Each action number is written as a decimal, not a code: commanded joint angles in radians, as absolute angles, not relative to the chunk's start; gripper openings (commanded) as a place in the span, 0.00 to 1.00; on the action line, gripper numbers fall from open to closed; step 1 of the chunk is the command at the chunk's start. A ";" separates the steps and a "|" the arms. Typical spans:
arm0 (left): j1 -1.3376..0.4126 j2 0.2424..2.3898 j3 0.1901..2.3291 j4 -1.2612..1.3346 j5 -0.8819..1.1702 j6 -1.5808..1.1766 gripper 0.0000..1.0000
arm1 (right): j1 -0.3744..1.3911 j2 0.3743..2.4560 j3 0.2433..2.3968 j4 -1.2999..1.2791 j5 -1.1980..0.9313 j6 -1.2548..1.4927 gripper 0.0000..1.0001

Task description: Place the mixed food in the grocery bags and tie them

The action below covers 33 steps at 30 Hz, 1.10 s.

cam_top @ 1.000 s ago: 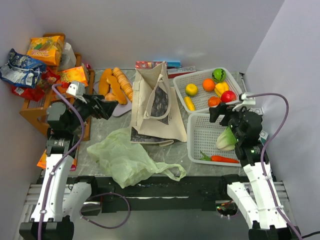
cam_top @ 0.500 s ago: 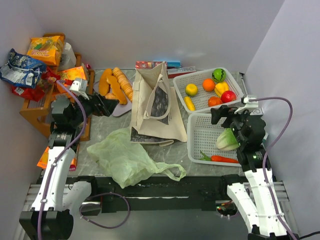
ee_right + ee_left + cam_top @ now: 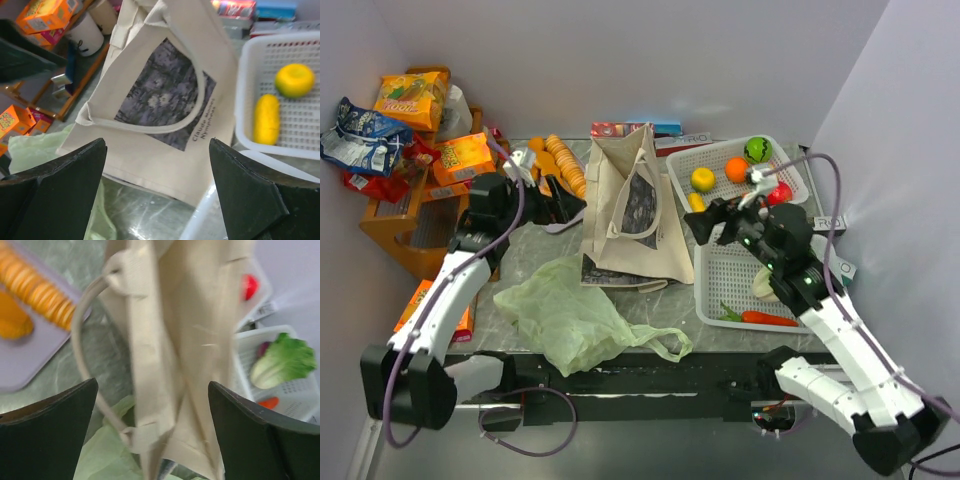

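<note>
Next, my left gripper grabs the beige canvas tote's rim (image 3: 590, 228) (image 3: 149, 425) on the side facing the bread loaves, close to the pale-green plastic bag.
The beige canvas tote (image 3: 632, 205) stands mid-table with its printed panel showing; it fills the left wrist view (image 3: 170, 335) and the right wrist view (image 3: 165, 100). The pale-green plastic bag (image 3: 570, 312) lies crumpled in front of it. My left gripper (image 3: 572, 208) is open and empty just left of the tote. My right gripper (image 3: 700, 228) is open and empty just right of it. The cabbage (image 3: 284, 365) and carrot (image 3: 760, 318) lie in the near white basket (image 3: 720, 280). Fruit pieces (image 3: 702, 179) sit in the far basket. Snack packets (image 3: 362, 135) are piled at the far left.
Bread loaves (image 3: 552, 168) lie on a board behind my left gripper. A wooden shelf with orange boxes (image 3: 460, 155) stands at the left edge. A flat box (image 3: 620, 129) lies behind the tote. The far basket (image 3: 790, 165) is at the back right.
Both arms have swung inward toward the tote. My left gripper moved slightly right, over the near end of the bread board; my right gripper moved left off the near basket, its arm now partly over the cabbage.
</note>
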<state>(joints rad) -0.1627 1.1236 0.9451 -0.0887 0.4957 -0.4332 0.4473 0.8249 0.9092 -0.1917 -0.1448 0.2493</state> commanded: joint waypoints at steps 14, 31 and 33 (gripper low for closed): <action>-0.210 1.473 0.957 0.090 0.691 -0.653 0.92 | 0.709 1.373 1.388 -0.323 0.075 0.417 0.92; -0.347 1.437 0.963 0.003 0.529 -0.554 0.17 | 0.793 1.813 1.755 -0.601 0.307 0.483 0.85; -0.371 1.425 0.988 -0.084 0.424 -0.510 0.08 | 0.792 1.818 1.750 -0.617 0.328 0.483 0.72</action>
